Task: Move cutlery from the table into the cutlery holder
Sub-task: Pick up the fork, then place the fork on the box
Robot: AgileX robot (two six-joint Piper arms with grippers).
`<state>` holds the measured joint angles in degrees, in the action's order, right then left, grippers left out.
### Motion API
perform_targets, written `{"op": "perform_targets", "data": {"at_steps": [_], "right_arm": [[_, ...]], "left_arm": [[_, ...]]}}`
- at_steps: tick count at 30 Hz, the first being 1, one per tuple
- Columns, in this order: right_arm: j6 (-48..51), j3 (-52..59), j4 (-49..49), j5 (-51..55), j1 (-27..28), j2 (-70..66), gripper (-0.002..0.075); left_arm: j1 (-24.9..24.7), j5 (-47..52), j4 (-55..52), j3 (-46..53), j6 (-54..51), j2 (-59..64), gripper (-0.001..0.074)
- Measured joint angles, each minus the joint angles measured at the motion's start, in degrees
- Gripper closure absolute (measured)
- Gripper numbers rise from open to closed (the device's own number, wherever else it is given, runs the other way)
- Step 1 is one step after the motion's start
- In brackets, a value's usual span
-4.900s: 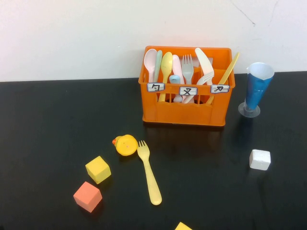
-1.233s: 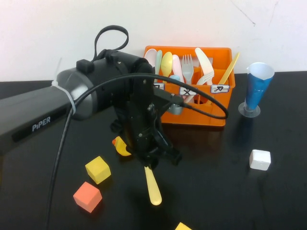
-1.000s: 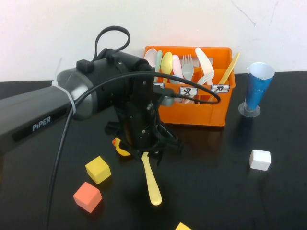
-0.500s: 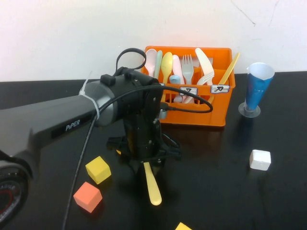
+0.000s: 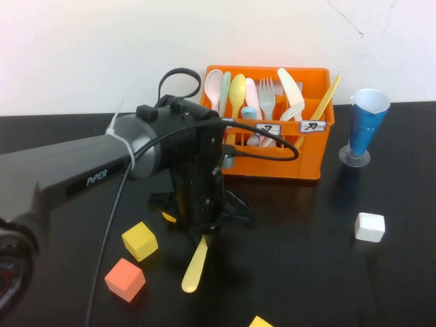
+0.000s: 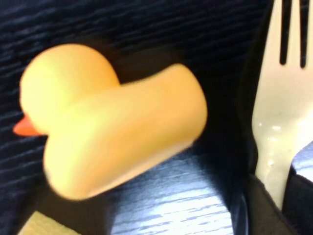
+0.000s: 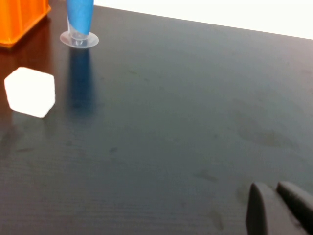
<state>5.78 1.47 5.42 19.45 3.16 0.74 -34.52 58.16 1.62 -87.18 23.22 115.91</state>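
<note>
My left gripper needs to release the pale yellow fork in the middle compartment of the orange cutlery holder [image 5: 273, 116].
The pale yellow fork [image 5: 194, 266] is held near its tines by my left gripper [image 5: 203, 231], which is shut on it just above the black table [image 5: 306, 272]. Its handle slants toward the front left. In the left wrist view the fork [image 6: 276, 107] sits between the black fingers [image 6: 257, 205] of the left gripper [image 6: 278, 198]. The orange cutlery holder [image 5: 272, 160], with several utensils in it, stands behind the arm. My right gripper [image 7: 276, 208] is shut and empty, low over bare table at the right, and is outside the high view.
A yellow rubber duck [image 6: 112, 117] lies right beside the fork, mostly hidden by the arm in the high view. A yellow cube [image 5: 139, 240] and an orange-red cube [image 5: 125, 279] sit front left. A white cube [image 5: 369, 227] and a blue cone cup [image 5: 364, 129] are at the right.
The left arm came in and lowered over the fork. The fork's handle has swung from pointing front right to pointing front left, with the gripper now closed on it.
</note>
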Motion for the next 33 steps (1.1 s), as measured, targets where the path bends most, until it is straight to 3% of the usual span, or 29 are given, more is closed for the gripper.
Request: {"op": "perform_targets", "data": {"at_steps": [19,24,33], "right_arm": [[0.0,0.0,0.0,0.0,0.0,0.0,0.0696],[0.0,0.0,0.0,0.0,0.0,0.0,0.0696],[0.0,0.0,0.0,0.0,0.0,0.0,0.0696]], "left_arm": [[-0.69,-26.18,1.55,21.85,-7.44,-19.93,0.064],[-0.69,-43.35,1.55,25.95,-10.96,-22.96,0.064],[-0.69,-83.93,1.55,28.28,-16.88,-21.9,0.064]]}}
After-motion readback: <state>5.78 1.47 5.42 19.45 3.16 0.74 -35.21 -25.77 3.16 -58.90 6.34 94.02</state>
